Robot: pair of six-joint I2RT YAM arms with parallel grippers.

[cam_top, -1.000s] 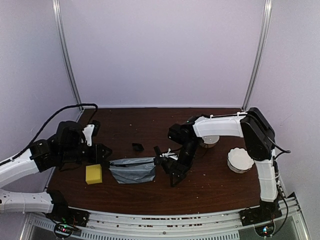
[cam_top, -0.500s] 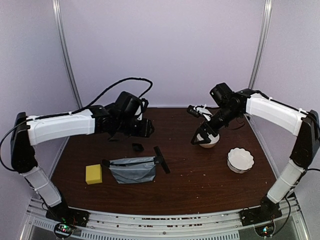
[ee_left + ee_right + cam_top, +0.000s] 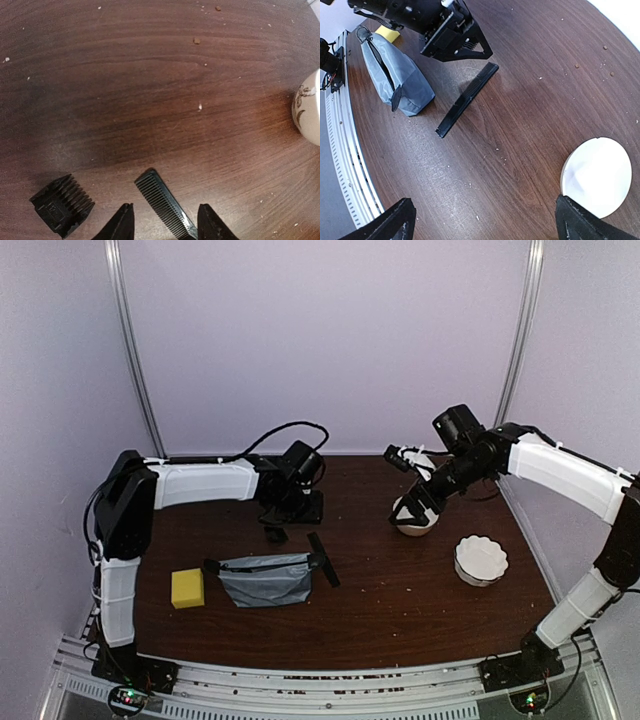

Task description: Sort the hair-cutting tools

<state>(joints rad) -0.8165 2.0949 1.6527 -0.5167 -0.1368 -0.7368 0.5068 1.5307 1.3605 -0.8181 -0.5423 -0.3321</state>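
Observation:
The robot's left gripper should next go to the slim black comb and close on the comb's near end [image 3: 335,580], farthest from the toothed attachment.
A slim black comb [image 3: 322,560] lies flat on the brown table [image 3: 400,600], just right of the grey zip pouch [image 3: 266,580]. A tiny black toothed attachment [image 3: 275,534] sits behind the pouch. My left gripper [image 3: 300,508] hovers right behind the attachment, open. In the left wrist view the comb [image 3: 162,205] points up between the gripper's [image 3: 166,226] spread fingers, untouched, with the attachment [image 3: 62,204] to their left. My right gripper [image 3: 410,508] hangs wide open over the far white bowl [image 3: 415,525]. It [image 3: 487,230] holds nothing, and its view shows the comb [image 3: 467,99].
A second white bowl [image 3: 480,560] stands at the right. A yellow sponge [image 3: 187,588] lies left of the pouch [image 3: 395,75]. Crumbs dot the wood. The left gripper's body [image 3: 455,40] shows beyond the comb in the right wrist view.
The left arm has swung from the near left edge out to the table's middle. The right arm has risen from beside the pouch to over the far bowl, leaving the comb on the table.

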